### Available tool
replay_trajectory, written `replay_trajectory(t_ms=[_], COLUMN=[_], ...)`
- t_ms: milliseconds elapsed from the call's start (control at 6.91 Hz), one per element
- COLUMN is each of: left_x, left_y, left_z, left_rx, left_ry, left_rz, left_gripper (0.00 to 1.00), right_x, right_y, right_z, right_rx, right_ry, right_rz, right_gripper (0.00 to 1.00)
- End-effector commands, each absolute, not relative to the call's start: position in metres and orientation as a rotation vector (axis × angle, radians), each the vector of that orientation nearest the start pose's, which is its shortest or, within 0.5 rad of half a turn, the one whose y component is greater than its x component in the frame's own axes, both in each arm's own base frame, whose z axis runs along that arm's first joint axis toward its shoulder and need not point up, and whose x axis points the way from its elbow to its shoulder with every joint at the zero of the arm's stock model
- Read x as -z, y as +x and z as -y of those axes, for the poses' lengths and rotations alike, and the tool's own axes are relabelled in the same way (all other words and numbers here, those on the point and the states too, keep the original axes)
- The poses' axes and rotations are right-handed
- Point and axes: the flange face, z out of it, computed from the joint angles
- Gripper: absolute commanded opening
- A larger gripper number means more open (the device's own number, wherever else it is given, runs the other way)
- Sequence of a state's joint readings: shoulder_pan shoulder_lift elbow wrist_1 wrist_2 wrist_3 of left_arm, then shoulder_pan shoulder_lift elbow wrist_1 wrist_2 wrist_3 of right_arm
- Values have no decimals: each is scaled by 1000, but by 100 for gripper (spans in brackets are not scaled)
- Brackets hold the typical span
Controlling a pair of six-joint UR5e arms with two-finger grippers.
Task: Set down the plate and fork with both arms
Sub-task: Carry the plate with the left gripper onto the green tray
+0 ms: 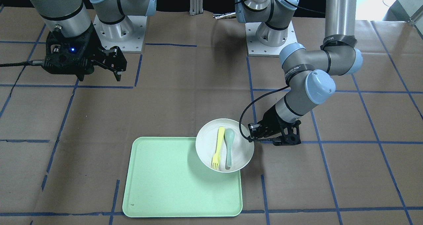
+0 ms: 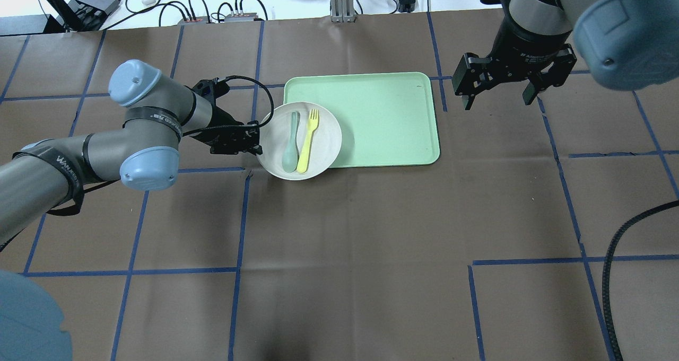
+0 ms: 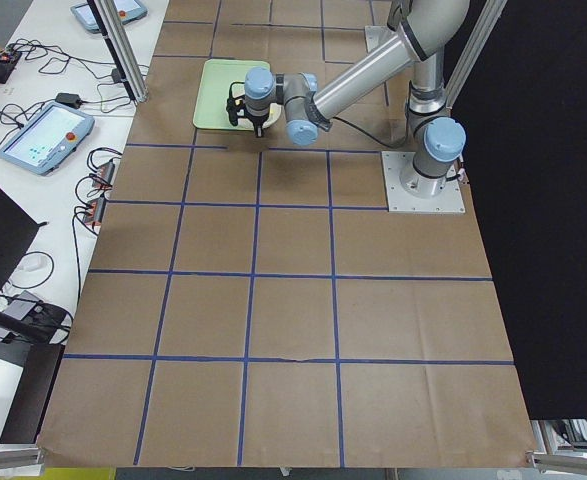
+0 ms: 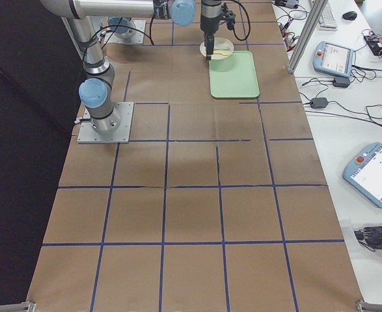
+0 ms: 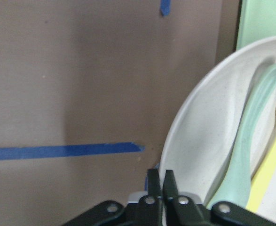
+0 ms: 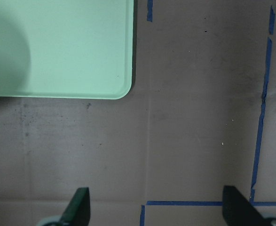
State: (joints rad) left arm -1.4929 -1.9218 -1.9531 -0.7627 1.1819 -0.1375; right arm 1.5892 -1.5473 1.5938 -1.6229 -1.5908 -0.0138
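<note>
Next, my left gripper sets the off-white plate down flat on the middle of the mint-green tray (image 1: 183,173).
The off-white plate (image 2: 323,138) lies partly over the near left corner of the mint-green tray (image 2: 382,117) and partly over the table. The pale-yellow fork (image 2: 307,141) lies in it beside a grey-green spoon (image 2: 290,143). My left gripper (image 2: 255,141) is shut on the plate's left rim; in the left wrist view the fingers (image 5: 153,181) pinch the rim of the plate (image 5: 194,141). In the front view the left gripper (image 1: 252,137) is at the plate (image 1: 206,144), which casts a shadow on the tray (image 1: 165,185). My right gripper (image 2: 498,100) is open and empty, above the table just right of the tray.
The spoon (image 1: 228,148) lies next to the fork (image 1: 217,148) in the plate. The right wrist view shows the tray's corner (image 6: 72,47) and brown paper with blue tape lines. Both arm bases (image 1: 269,36) stand at the robot's side of the table.
</note>
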Motion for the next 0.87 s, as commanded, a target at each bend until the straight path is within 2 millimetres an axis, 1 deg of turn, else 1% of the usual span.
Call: replay_trajectory(t_ms=[0,145,289,434,579,724], left_x=[-214,-213,-211,-201,-198,-198], left_y=[-188,-217,-237,-248,-250,-250], left_z=[572,584,597,603,603,605], left_rx=[75,87,96,76,74,111], left_ry=[-475,-552,-551,-563,-556,-558], left_rz=[-3504,-3500,-3500,-3492,-3492,-3492], left_gripper=[0,0,0,0,0,0], right_x=[-470,-470,-470,-470,-470,-470], right_y=[141,141,141,141,141,141], right_z=[500,500,500,500,500,500], right_rx=[7,7,7,7,7,7], right_ry=[-51,-51,-53,-51,-53,-51], right_rz=[-3161,-3161,-3161,-3161,-3161,-3161], right_gripper=[100,100,100,100,100,100])
